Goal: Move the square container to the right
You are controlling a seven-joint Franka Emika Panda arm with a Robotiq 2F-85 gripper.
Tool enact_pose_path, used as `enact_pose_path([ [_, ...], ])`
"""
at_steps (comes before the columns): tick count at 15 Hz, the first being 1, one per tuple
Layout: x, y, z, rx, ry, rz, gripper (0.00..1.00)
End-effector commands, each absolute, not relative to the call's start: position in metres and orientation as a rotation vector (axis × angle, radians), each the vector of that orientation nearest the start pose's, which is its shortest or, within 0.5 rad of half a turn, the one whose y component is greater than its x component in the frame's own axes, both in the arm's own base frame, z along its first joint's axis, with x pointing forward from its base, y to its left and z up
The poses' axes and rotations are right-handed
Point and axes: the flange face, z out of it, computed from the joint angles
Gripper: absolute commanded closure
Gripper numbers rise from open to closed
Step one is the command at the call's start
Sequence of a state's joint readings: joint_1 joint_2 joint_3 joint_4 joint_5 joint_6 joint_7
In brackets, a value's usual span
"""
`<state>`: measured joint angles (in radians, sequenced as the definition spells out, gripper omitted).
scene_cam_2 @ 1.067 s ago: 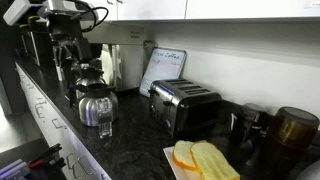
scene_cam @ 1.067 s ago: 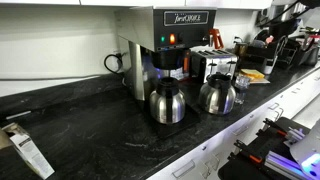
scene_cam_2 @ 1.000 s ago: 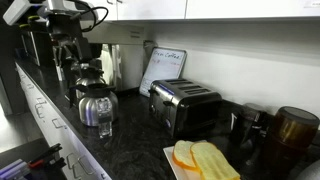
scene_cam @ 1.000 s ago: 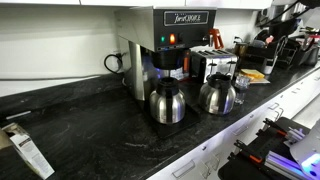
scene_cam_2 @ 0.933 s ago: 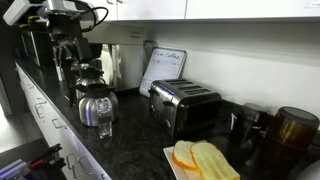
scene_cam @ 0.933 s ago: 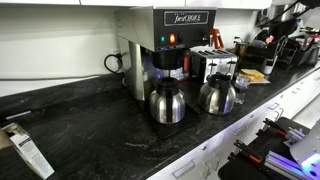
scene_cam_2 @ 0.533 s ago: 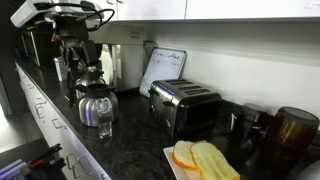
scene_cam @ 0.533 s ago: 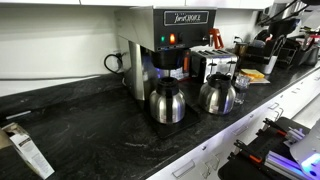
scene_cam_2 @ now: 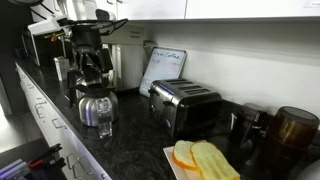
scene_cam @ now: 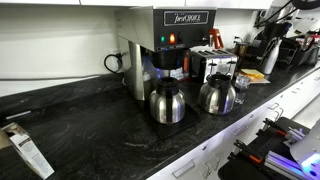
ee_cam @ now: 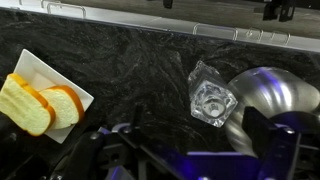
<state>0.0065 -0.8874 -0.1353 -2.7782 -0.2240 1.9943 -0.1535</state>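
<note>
My gripper is to go next to the square container's top [ee_cam: 212, 102], beside the steel carafe, and close there.
The square container [ee_cam: 212, 100] is a small clear box standing on the black counter, close beside a steel carafe [ee_cam: 276, 95]. In the exterior views it shows next to the carafe [scene_cam_2: 95, 103], as a small clear box [scene_cam_2: 105, 124] and again [scene_cam: 241, 86]. My gripper [scene_cam_2: 88, 68] hangs above the carafe and the container, clear of both. In the wrist view its dark fingers [ee_cam: 190, 150] are spread wide with nothing between them, and the container lies just beyond them.
A coffee machine [scene_cam: 170, 40] stands behind two steel carafes [scene_cam: 167, 103]. A toaster [scene_cam_2: 185, 106] and a white plate [scene_cam_2: 172, 158] with flat yellow-orange items [ee_cam: 35, 105] sit further along. Dark jars [scene_cam_2: 290, 130] stand at the counter's end.
My arm has shifted a little sideways and down and still hangs over the carafe and the clear container. The container and carafes have not moved.
</note>
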Motion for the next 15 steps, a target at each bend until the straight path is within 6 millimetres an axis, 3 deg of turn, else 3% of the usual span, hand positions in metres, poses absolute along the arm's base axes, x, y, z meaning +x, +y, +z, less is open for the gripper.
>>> enact_pose_path([
  [1,0.294,-0.050,0.456,-3.244,-0.245,-0.147,0.00],
  [6,0.308,-0.046,0.449,-3.170,-0.182,-0.215,0.00],
  [11,0.337,-0.031,0.419,-3.067,-0.130,-0.270,0.00],
  [15,0.351,-0.023,0.395,-3.056,-0.105,-0.217,0.00],
])
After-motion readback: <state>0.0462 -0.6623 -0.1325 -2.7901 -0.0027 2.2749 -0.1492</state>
